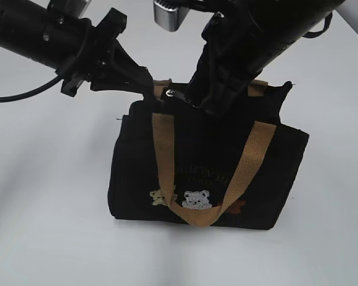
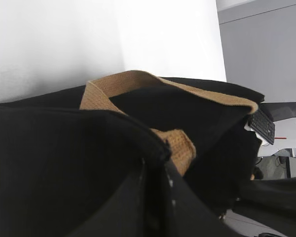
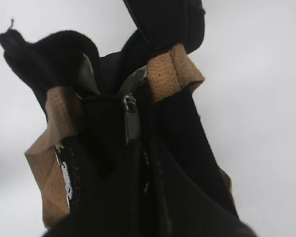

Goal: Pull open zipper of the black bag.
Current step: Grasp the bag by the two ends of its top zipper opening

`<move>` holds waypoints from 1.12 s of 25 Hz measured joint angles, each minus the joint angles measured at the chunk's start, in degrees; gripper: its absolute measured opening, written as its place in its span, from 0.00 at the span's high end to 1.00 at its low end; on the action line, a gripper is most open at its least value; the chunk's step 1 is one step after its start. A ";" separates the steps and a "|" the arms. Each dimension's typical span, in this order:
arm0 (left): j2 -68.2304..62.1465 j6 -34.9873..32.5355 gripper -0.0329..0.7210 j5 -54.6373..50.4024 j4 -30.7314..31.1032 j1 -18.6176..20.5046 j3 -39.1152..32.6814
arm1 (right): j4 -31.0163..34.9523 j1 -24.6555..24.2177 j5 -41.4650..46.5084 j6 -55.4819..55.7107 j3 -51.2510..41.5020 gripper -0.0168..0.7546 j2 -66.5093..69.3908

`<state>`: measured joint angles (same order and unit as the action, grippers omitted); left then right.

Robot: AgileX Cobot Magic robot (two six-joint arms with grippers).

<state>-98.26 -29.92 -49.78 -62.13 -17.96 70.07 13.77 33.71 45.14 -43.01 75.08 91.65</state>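
Note:
The black bag's top edge leans in beside the slider, so my left gripper needs to draw it taut before my right gripper retakes the pull tab [image 1: 178, 96].
The black bag [image 1: 137, 173] stands upright on the white table, its bear patches facing me. My left gripper [image 1: 148, 85] comes in from the upper left and is shut on the bag's top left fabric edge; the left wrist view shows the black cloth [image 2: 49, 163] pinched in the left gripper [image 2: 157, 163]. The right gripper [image 1: 194, 100] reaches down from the upper right onto the zipper [image 1: 174, 94]. In the right wrist view the silver pull tab [image 3: 131, 116] runs down into the shut right gripper [image 3: 140, 148]. Beyond the slider the bag's mouth gapes a little.
Tan webbing handles [image 1: 163, 149] hang down the front, and one [image 2: 123, 81] arches over the bag's top. White table [image 1: 48, 226] surrounds the bag on all sides. A keyboard [image 2: 262, 126] lies off the table's far side.

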 joint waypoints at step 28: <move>0.02 0.04 0.94 -0.51 3.52 -0.04 0.07 | 5.60 -0.10 1.96 1.30 0.00 0.91 2.85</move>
<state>-98.24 -29.88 -50.29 -58.60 -18.00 70.14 19.37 33.62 47.10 -41.71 75.08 94.50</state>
